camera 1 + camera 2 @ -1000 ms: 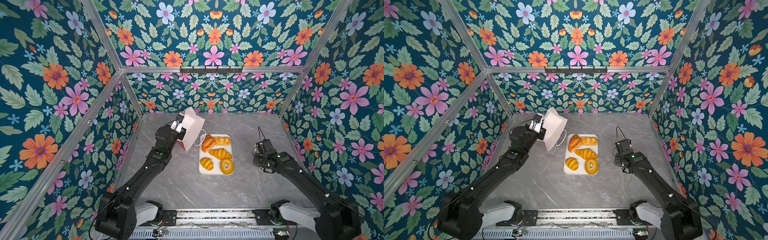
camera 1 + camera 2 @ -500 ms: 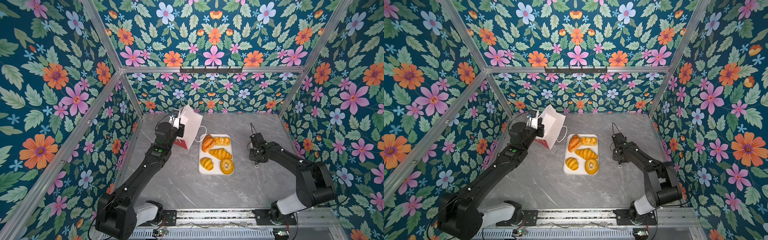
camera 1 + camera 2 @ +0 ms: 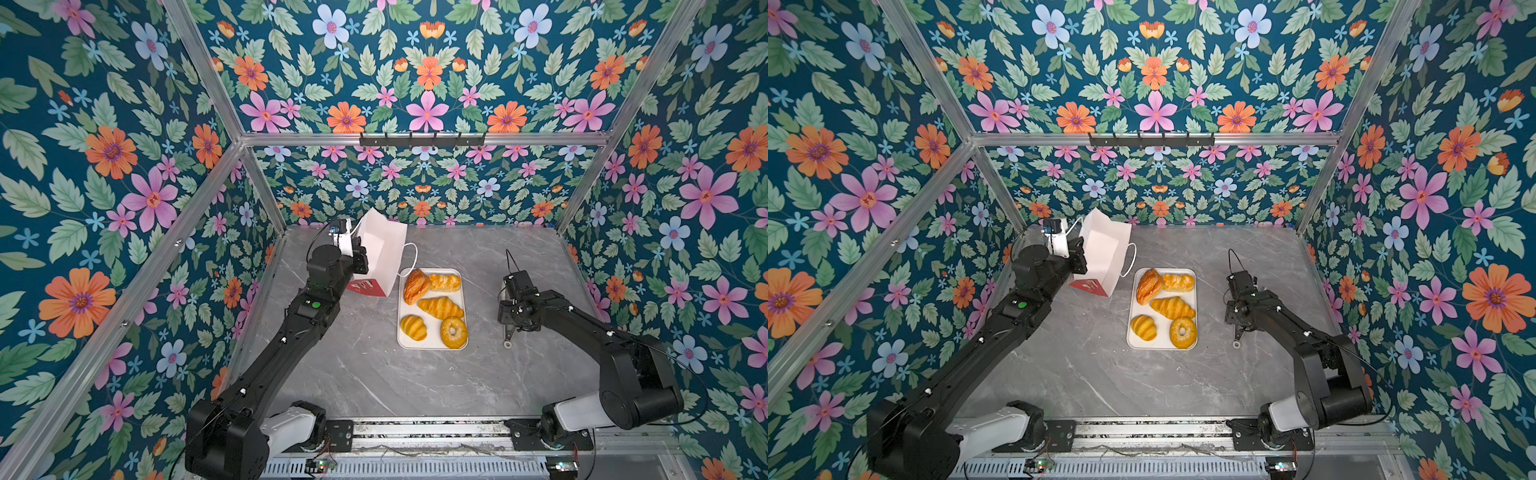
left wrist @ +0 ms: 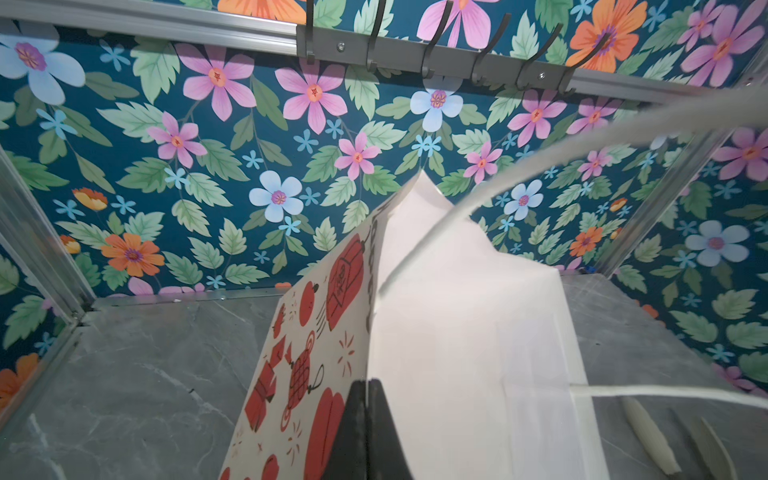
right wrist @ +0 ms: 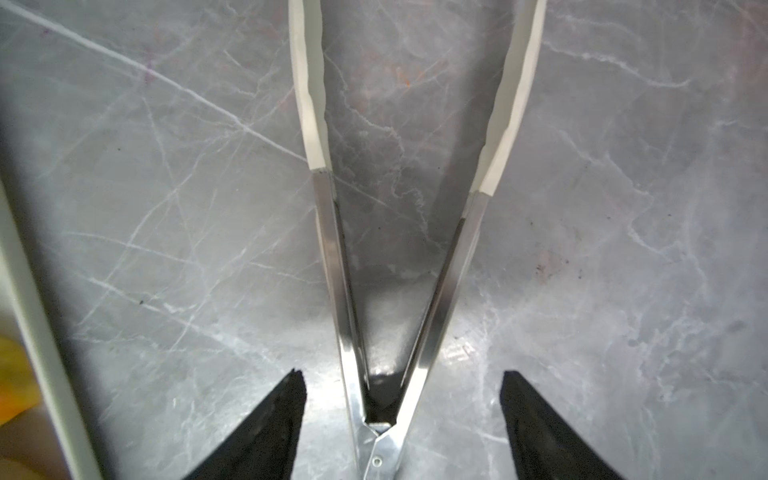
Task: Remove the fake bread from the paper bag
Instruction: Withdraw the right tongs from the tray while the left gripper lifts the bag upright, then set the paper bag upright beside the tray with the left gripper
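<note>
Next, my left gripper lets go of the paper bag on the marble table (image 3: pixel 376 307) beside the white tray, nearer my left gripper.
Five pieces of fake bread lie on a white tray (image 3: pixel 432 341) (image 3: pixel 1163 343): a flaky puff (image 3: pixel 416 286), a long roll (image 3: pixel 446 282), a croissant (image 3: pixel 440 308), a bun (image 3: pixel 413 327) and a doughnut (image 3: pixel 454 332). The paper bag (image 3: pixel 383 251) (image 3: pixel 1105 248) (image 4: pixel 457 332) leans at the tray's far left corner, its white lining showing. My left gripper (image 3: pixel 360 261) (image 4: pixel 368 386) is shut on the bag's edge. My right gripper (image 3: pixel 509 327) (image 5: pixel 403 374) is open to the right of the tray, its fingers apart from the metal tongs (image 5: pixel 330 232) lying between them.
The tongs' ring end (image 3: pixel 507 344) pokes out from under the right wrist. The tray's rim (image 5: pixel 41 332) runs close beside the right gripper. Flowered walls enclose the marble table (image 3: pixel 374 386), and a hook rail (image 3: pixel 422 139) hangs on the back wall.
The right jaws have spread wide and let go of the tongs, which now rest on the table. The left arm has drawn the bag slightly back and lifted it a little.
</note>
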